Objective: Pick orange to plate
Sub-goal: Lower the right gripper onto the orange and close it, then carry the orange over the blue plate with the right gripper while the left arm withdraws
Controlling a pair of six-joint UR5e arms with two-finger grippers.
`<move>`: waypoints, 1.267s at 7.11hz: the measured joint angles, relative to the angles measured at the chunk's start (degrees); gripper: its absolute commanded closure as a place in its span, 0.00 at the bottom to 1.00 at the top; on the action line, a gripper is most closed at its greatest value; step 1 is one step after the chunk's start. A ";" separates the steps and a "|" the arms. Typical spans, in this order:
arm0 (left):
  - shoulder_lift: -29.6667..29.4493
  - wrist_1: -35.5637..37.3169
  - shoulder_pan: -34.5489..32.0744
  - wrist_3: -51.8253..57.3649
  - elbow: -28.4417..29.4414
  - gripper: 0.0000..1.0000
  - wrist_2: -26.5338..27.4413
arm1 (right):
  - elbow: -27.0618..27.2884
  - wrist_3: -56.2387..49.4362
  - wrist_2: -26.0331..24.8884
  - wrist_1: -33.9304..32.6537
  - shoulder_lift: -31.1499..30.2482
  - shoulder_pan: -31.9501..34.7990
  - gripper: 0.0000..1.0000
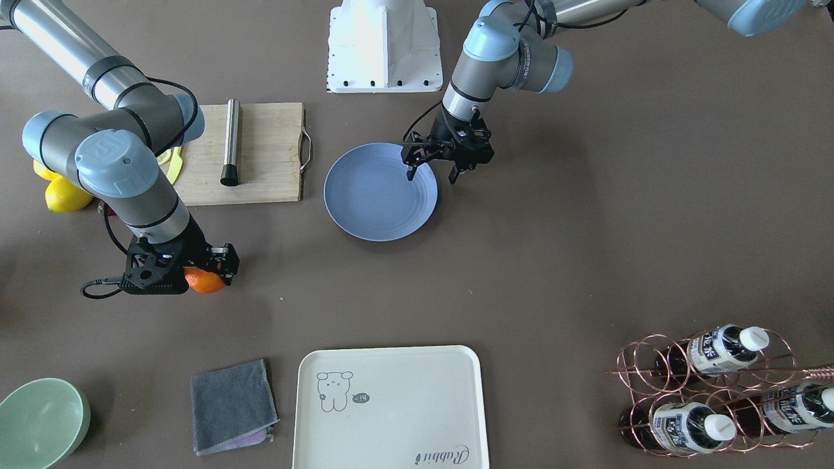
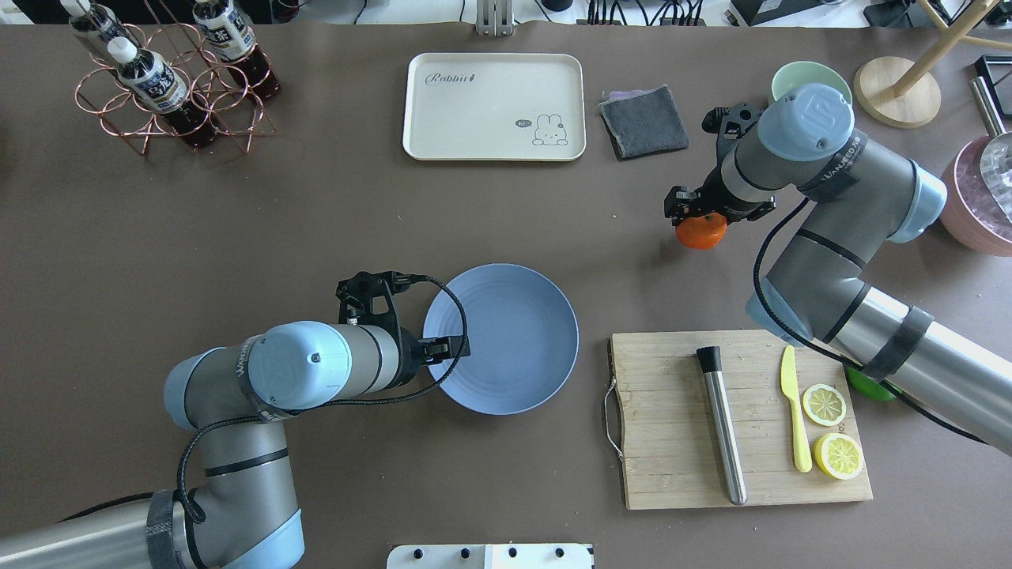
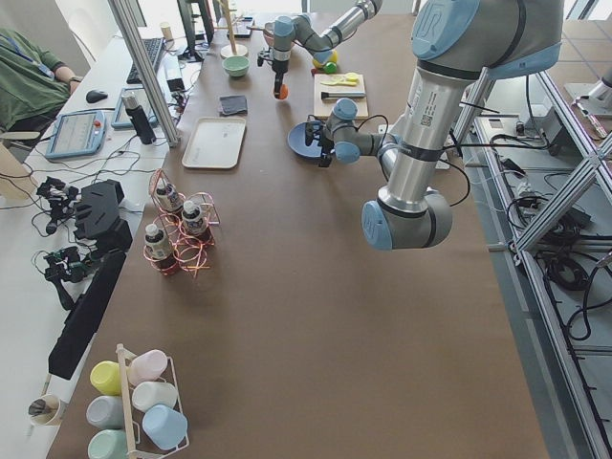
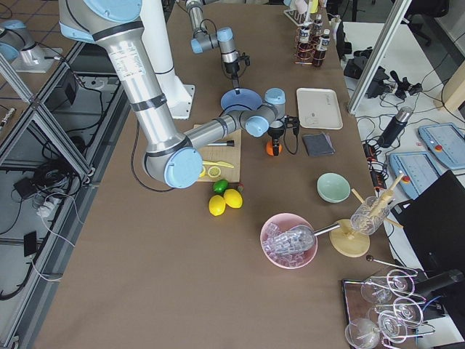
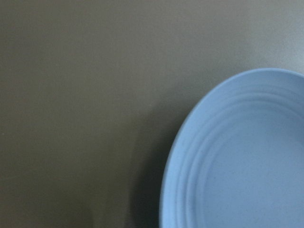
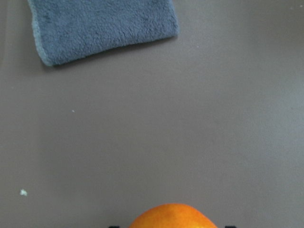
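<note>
I will bring the orange, now held over bare table, to a spot near the middle of the blue-lavender plate (image 1: 377, 191), and there I will let go of it with my right gripper.
The orange (image 2: 701, 231) sits between the fingers of my right gripper (image 2: 700, 221), which is shut on it over bare table, well to the right of the plate in the overhead view. It shows again in the front-facing view as the orange (image 1: 205, 280) and at the bottom edge of the right wrist view as the orange (image 6: 173, 216). The blue-lavender plate (image 2: 506, 340) lies mid-table with nothing on it. My left gripper (image 1: 432, 170) is open, one finger over the plate's rim (image 1: 417, 163) and one outside it. The left wrist view shows only the plate (image 5: 247, 166).
A wooden cutting board (image 2: 672, 427) right of the plate carries a steel rod (image 2: 721, 427), a yellow knife (image 2: 794, 411) and lemon slices (image 2: 824, 405). A cream tray (image 2: 494, 107), grey cloth (image 2: 642, 120) and green bowl (image 2: 794, 77) lie at the far side, a bottle rack (image 2: 170, 79) far left.
</note>
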 measured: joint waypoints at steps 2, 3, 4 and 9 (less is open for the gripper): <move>0.84 0.27 -4.00 5.25 -2.06 0.02 -3.09 | 5.26 0.59 1.53 -8.53 2.64 0.99 1.00; 2.42 0.43 -7.21 9.61 -3.53 0.02 -4.88 | 7.43 2.61 1.52 -11.53 4.30 0.45 1.00; 3.75 0.95 -11.20 12.43 -4.53 0.02 -7.12 | 8.66 6.20 0.31 -12.93 6.18 -1.55 1.00; 14.70 2.87 -29.37 39.29 -8.95 0.02 -16.27 | 8.82 17.78 -11.82 -17.73 15.71 -17.42 1.00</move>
